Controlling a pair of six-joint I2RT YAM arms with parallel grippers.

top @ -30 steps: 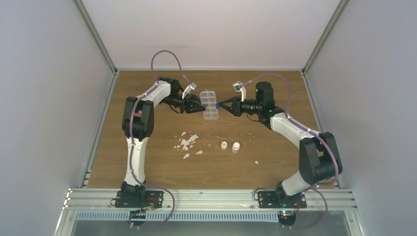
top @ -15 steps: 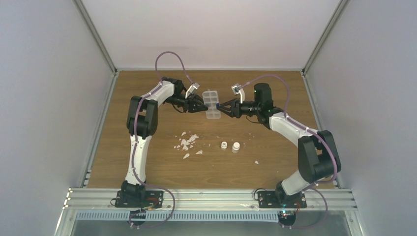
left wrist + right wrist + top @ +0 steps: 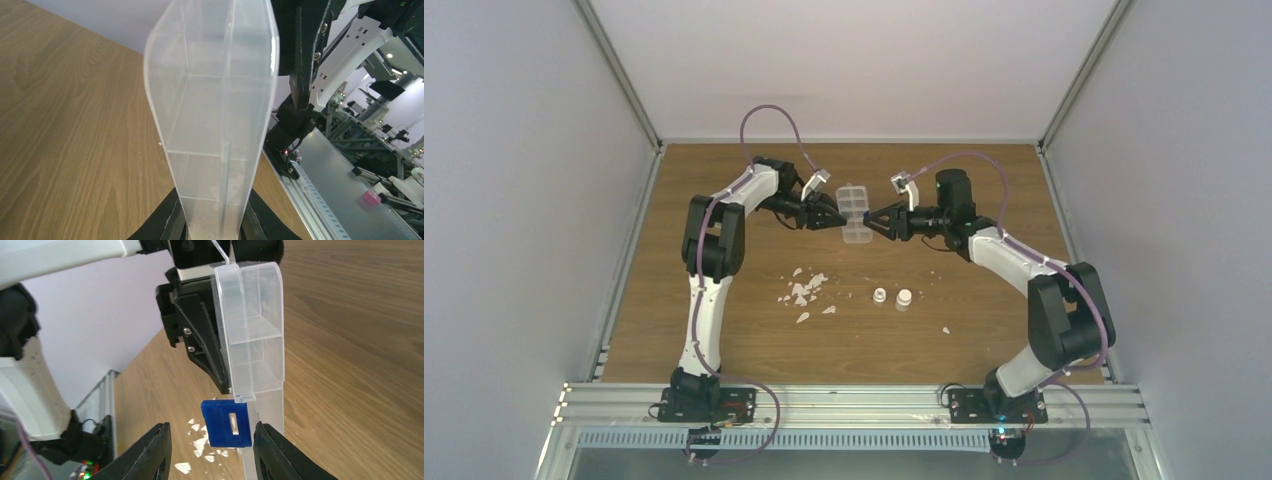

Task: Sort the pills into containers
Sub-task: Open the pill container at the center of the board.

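Next, I pinch the blue latch (image 3: pixel 226 424) with my right gripper and carry the organiser box by it, since my left gripper is tied up holding the box's end.
The containers are one clear plastic organiser box (image 3: pixel 853 212), held off the table on its edge with my left gripper (image 3: pixel 832 215) shut on its left end. In the left wrist view the box (image 3: pixel 215 115) rises between the black fingers (image 3: pixel 162 225) and fills the middle. A blue latch (image 3: pixel 226 424) hangs at the box's near corner (image 3: pixel 252 340). My right gripper (image 3: pixel 214 450) stands open around that latch without touching it, just right of the box (image 3: pixel 879 220). No pills show in any view.
White flakes (image 3: pixel 804 288) lie scattered on the wooden table (image 3: pixel 724 340) in front of the box. Two small white vials (image 3: pixel 880 295) (image 3: pixel 904 299) stand right of them. One more flake (image 3: pixel 946 330) lies farther right. Grey walls enclose the table.
My right gripper was already open and has moved a little left, towards the blue latch. The left gripper with the box has shifted slightly to the right.
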